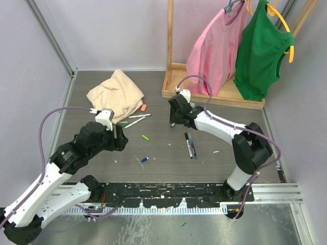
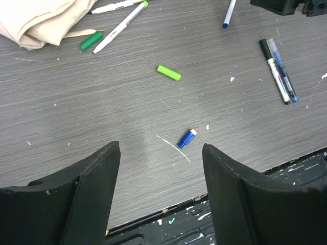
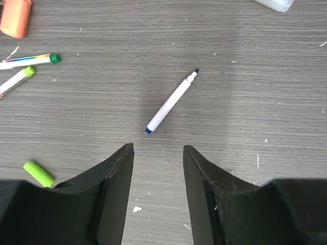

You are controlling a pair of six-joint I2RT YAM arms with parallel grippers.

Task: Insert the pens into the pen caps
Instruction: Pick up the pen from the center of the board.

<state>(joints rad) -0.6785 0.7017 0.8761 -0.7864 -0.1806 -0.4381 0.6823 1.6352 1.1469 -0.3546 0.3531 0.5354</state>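
Note:
The robot's right gripper should next move to the white pen with the light green end, near the dark green cap, and grab its body's middle (image 1: 135,122).
A white pen (image 3: 171,102) with a blue end and a dark tip lies loose on the grey table, just beyond my right gripper (image 3: 158,148), which is open and holds nothing. Two dark pens (image 1: 190,145) lie side by side at centre right (image 2: 278,71). Two white pens (image 1: 137,120) rest beside the cloth. Scattered about are a light green cap (image 2: 168,72), a dark green cap (image 2: 91,41), an orange block (image 3: 15,18) and a small blue cap (image 2: 187,139). My left gripper (image 2: 161,148) hangs open above the table's near edge, with the blue cap just ahead of it.
A crumpled beige cloth (image 1: 116,94) lies at the back left. A wooden clothes rack base (image 1: 204,92) with a pink shirt (image 1: 217,46) and a green top (image 1: 263,51) stands at the back right. A black rail (image 1: 163,191) runs along the near edge.

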